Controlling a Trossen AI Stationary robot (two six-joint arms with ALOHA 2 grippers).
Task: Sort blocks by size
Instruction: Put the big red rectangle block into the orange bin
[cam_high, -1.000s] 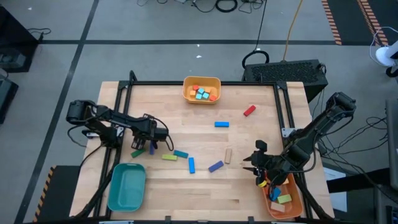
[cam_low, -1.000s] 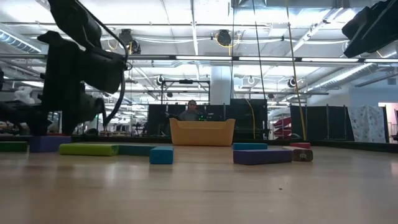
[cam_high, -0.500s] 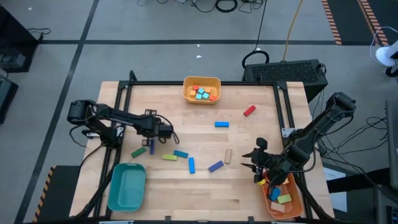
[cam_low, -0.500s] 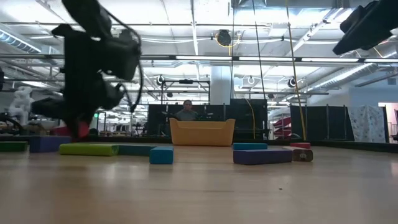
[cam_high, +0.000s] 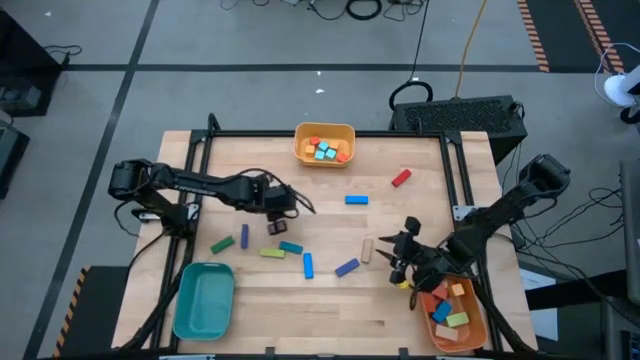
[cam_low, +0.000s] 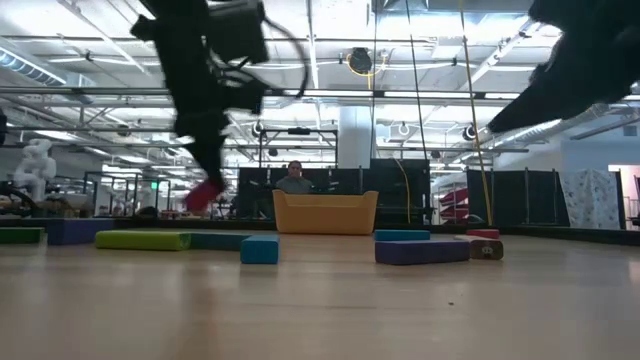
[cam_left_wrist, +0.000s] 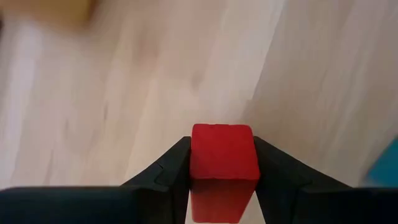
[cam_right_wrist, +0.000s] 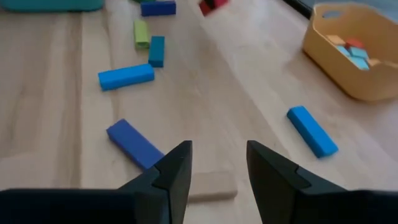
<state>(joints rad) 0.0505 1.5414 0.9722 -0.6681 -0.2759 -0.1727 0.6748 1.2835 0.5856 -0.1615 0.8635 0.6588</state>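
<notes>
Next, I release the big red rectangle block from my left gripper into my right gripper, up above the table near the far blue block (cam_high: 339, 229).
My left gripper (cam_high: 275, 226) hangs over the left middle of the table, shut on a big red rectangle block (cam_left_wrist: 224, 152), which also shows in the low view (cam_low: 205, 194). My right gripper (cam_high: 396, 262) stands open near the right front, its fingers well above the height of a tan block (cam_right_wrist: 211, 185) without touching it. Loose blocks lie flat on the table: a green one (cam_high: 222, 243), a yellow-green one (cam_high: 272, 253), a teal one (cam_high: 291, 247), blue ones (cam_high: 308, 265) (cam_high: 347, 267) (cam_high: 356, 199) and a red one (cam_high: 401, 178). My left gripper pinches the big red rectangle block by two opposite side faces (cam_left_wrist: 194, 155) between its two fingers. The fingers come steeply from above. The held block hangs clear of the table.
A yellow tray (cam_high: 325, 154) with small cubes stands at the far edge. A teal tray (cam_high: 204, 300) sits at the near left. An orange tray (cam_high: 468, 322) with blocks sits at the near right. A black frame (cam_high: 450, 170) borders the table. A person sits beyond the table's far edge (cam_low: 294, 178).
My left gripper has risen and gone toward the table's right, rolling about its own axis, and the big red rectangle block has come up clear of the table with it. My right gripper has gone down and left, away from the orange tray toward the tan block.
</notes>
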